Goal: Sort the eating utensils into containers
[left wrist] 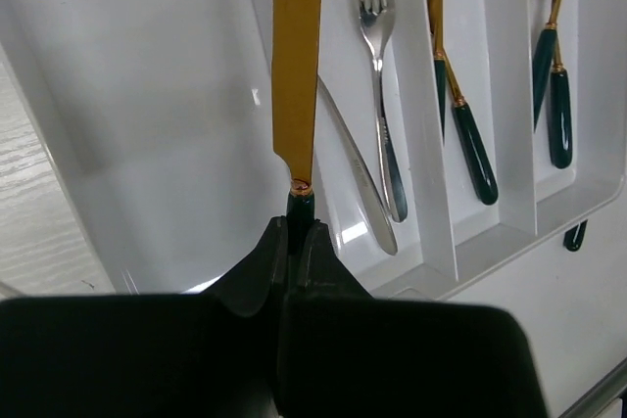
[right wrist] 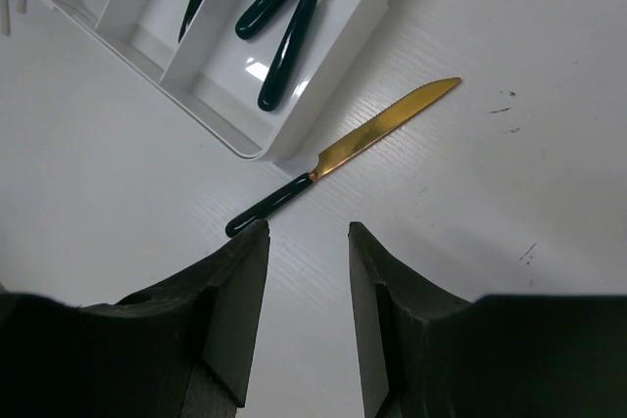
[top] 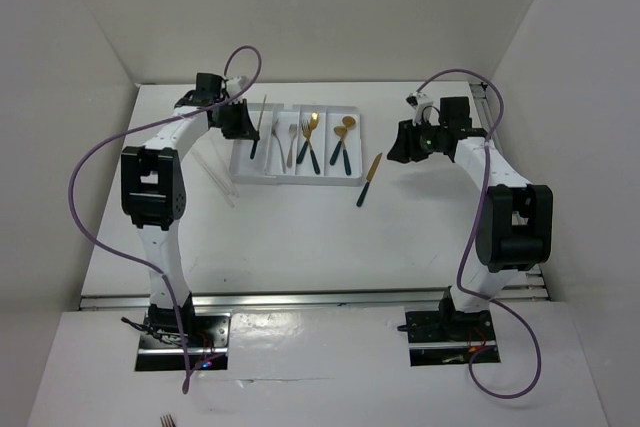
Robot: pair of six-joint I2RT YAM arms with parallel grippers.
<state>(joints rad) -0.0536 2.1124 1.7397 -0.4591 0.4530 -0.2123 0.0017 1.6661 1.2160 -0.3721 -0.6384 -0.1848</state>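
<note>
The gold knife will go down from my left gripper into the wide empty compartment of the white tray (top: pixel 253 137) (left wrist: pixel 176 80), nearest the pale sticks.
The white tray (top: pixel 296 178) lies at the back middle of the table. Its compartments hold a silver fork (top: pixel 291 143), a gold fork (top: pixel 312 142) and gold spoons (top: pixel 343 142) with dark handles. My left gripper (top: pixel 243 125) is shut on the dark handle of a gold knife (left wrist: pixel 297 56), whose blade points out over the tray's wide left compartment (left wrist: pixel 147 95). My right gripper (right wrist: pixel 306 232) is open and empty above the table. A second gold knife (right wrist: pixel 343 154) lies just ahead of it, beside the tray's right wall (right wrist: pixel 353 36); the top view shows it too (top: pixel 369 179).
Pale slim sticks (top: pixel 218 177) lie on the table left of the tray. A silver utensil (left wrist: pixel 358 178) lies beside the silver fork (left wrist: pixel 377 66). White enclosure walls stand close on the left, back and right. A fork (top: pixel 167 420) lies on the near shelf.
</note>
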